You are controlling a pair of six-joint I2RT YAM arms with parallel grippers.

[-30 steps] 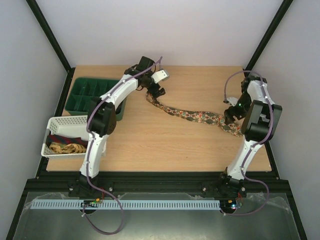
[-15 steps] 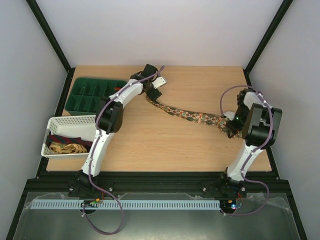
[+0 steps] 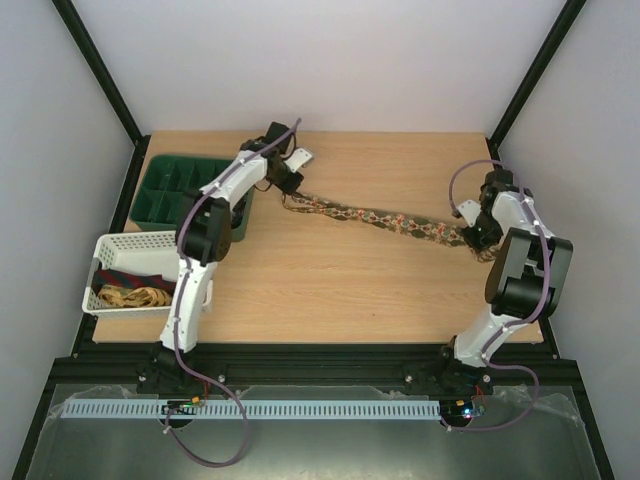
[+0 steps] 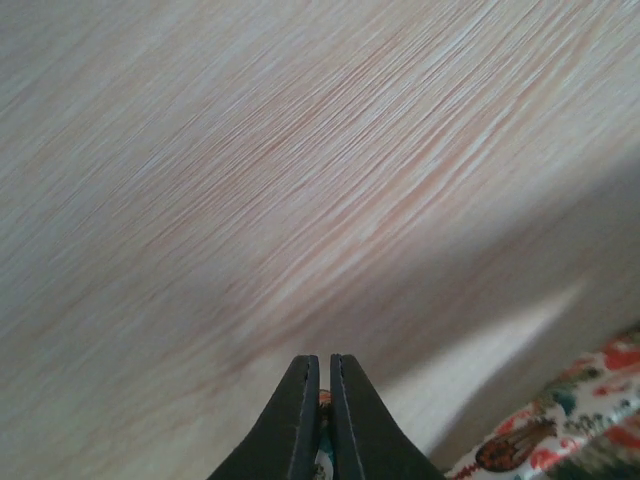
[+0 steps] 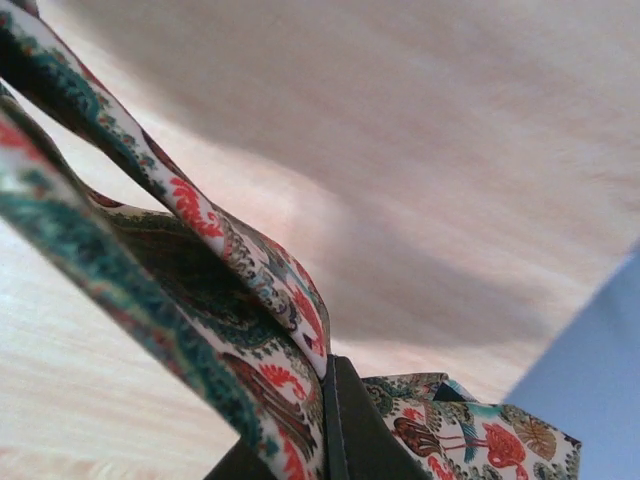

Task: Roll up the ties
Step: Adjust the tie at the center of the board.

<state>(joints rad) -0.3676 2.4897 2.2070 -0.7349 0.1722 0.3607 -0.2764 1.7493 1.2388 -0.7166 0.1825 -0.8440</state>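
Next, I release the floral tie's end with my left gripper on the bare wood (image 3: 284, 276) beside the white basket, level with its middle.
A dark floral-patterned tie (image 3: 380, 218) lies stretched across the wooden table between the two arms. My left gripper (image 3: 286, 192) is shut on its narrow left end; in the left wrist view the fingertips (image 4: 320, 365) are pressed together with a sliver of tie (image 4: 323, 402) between them. My right gripper (image 3: 478, 238) is shut on the wide right end. There the tie (image 5: 200, 290) bunches and drapes over the jaws (image 5: 328, 375). More ties, a gold-patterned one (image 3: 135, 296) and a dark red one (image 3: 122, 277), lie in the white basket.
A green compartment tray (image 3: 180, 190) stands at the back left, just left of the left arm. The white basket (image 3: 130, 245) sits in front of it near the table's left edge. Grey walls and black frame posts (image 3: 100, 70) enclose the table.
Both grippers have gone from open to shut on the tie's ends. The left gripper has shifted left and the right one toward the back, and the tie now runs straighter.
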